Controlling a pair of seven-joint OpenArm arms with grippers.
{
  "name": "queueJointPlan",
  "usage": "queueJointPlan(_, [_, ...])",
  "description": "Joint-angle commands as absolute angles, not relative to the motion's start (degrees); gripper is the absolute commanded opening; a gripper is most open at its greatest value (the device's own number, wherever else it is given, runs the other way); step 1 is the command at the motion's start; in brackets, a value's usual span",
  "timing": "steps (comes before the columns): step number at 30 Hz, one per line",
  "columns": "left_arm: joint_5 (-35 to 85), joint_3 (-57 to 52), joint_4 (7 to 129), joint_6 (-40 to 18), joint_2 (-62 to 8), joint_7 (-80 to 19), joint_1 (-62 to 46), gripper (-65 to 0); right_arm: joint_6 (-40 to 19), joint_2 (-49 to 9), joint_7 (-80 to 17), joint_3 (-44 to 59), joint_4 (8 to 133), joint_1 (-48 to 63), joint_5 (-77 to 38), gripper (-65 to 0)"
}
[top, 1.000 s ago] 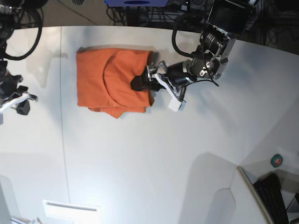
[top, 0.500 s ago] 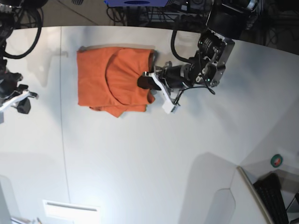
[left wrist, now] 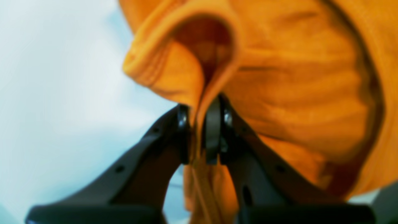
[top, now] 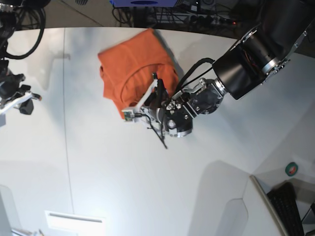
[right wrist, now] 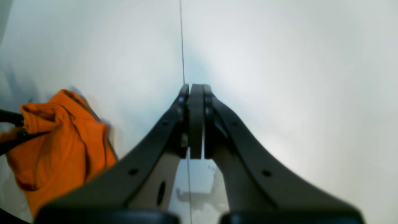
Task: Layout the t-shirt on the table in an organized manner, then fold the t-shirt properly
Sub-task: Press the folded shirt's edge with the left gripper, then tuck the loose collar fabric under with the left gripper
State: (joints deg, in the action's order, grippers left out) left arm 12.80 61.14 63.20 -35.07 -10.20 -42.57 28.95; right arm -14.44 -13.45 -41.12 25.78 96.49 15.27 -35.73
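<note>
My left gripper should release the folded edge on the white table [top: 128,112] by the orange t-shirt's corner farthest from my base.
The orange t-shirt [top: 130,69] hangs bunched and partly lifted over the far middle of the white table [top: 147,172]. My left gripper [left wrist: 199,124] is shut on a folded edge of the t-shirt [left wrist: 295,93], with cloth running down between its fingers. In the base view the left gripper [top: 147,104] sits at the shirt's near edge. My right gripper [right wrist: 196,93] is shut on nothing above the bare table [right wrist: 279,62], near its seam line [right wrist: 182,46]. In the base view the right gripper [top: 19,101] is at the left edge. The t-shirt [right wrist: 56,140] shows off to the left in the right wrist view.
A grey side surface [top: 231,211] fills the near right, with a keyboard [top: 285,206] and a small green round object [top: 292,169] beyond it. A white box [top: 74,221] sits at the near left. Cables lie past the table's far edge.
My left gripper has shut on the shirt's right edge, and its arm has swung towards the near side, lifting and bunching the cloth. The right arm has barely moved.
</note>
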Motion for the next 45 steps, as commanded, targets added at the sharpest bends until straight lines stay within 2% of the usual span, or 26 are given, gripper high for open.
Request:
queueJointPlan(1, [11.03,62.99,63.08,-36.79,-9.27,-39.6,30.99,-65.0,-14.9,-14.37,-39.69,26.15,97.01,14.99,-36.26,-65.0])
queueJointPlan(4, [5.14,66.68,59.03,-39.87,-6.37,-34.42,33.54,-65.0,-14.9,-14.37,-39.69,26.15,96.31,16.13,-36.26,-65.0])
queueJointPlan(11, [0.13,66.95,49.89,-40.0,0.66,-26.77,35.3,-65.0,-14.9,-14.37,-39.6,26.33,95.96,17.63,-36.26,-65.0])
queueJointPlan(23, [0.31,66.86,48.04,-40.0,2.24,-27.3,35.65,-65.0,-14.9,-14.37,-39.6,29.14,95.96,17.98,-36.26,-65.0])
queueJointPlan(28, [0.4,66.77,48.04,-40.0,2.15,-32.22,35.12,-65.0,-14.9,-14.37,-39.6,29.14,95.96,17.98,-36.26,-65.0])
queueJointPlan(41, [0.48,66.59,48.04,-40.0,1.89,-33.89,33.19,-65.0,-14.9,-14.37,-39.6,29.14,95.96,17.98,-36.26,-65.0])
queueJointPlan(45, [0.4,61.76,48.75,-40.0,2.15,-37.05,33.01,-65.0,-14.9,-14.37,-39.6,29.14,95.96,18.07,-36.26,-65.0])
